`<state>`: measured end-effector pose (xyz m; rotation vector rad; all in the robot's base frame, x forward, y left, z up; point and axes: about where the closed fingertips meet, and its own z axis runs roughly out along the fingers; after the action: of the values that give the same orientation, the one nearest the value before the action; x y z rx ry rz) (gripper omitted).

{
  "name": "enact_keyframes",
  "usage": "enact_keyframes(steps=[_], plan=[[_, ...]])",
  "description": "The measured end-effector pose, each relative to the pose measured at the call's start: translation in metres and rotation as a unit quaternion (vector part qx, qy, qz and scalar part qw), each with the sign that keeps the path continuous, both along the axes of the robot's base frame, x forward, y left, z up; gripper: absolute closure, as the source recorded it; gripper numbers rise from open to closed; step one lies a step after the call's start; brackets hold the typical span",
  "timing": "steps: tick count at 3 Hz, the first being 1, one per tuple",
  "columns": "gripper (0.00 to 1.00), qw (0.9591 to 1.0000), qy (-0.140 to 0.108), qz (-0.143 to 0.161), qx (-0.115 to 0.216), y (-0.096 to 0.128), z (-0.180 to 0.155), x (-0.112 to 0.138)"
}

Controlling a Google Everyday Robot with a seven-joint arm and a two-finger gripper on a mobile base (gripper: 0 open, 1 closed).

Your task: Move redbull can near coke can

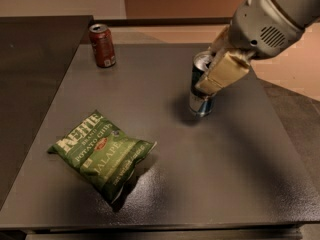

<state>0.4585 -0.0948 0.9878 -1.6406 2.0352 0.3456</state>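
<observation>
Next, I release the redbull can close beside the coke can [127, 71], on its side away from the darker surface.
The redbull can [201, 91], slim, silver and blue, is held upright just above the middle right of the dark table. My gripper [216, 69] comes in from the upper right and is shut on the redbull can, its cream fingers [222, 74] around the upper half. The coke can [102, 45], dark red with a silver top, stands upright at the table's far left corner, well apart from the redbull can.
A green Kettle jalapeño chip bag [100, 152] lies on the near left of the table [200, 184]. The table's right edge runs beside a tan floor. A darker surface adjoins on the left.
</observation>
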Motion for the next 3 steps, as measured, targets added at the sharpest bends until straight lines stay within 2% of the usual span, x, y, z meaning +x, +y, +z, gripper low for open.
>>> enact_keyframes(steps=[1, 2, 3], plan=[[1.0, 0.9997, 0.013, -0.018, 0.014, 0.028, 0.002, 0.058], [1.0, 0.9988, 0.028, -0.031, 0.025, 0.061, -0.002, 0.104], [1.0, 0.9976, 0.037, -0.048, 0.034, 0.093, -0.011, 0.138]])
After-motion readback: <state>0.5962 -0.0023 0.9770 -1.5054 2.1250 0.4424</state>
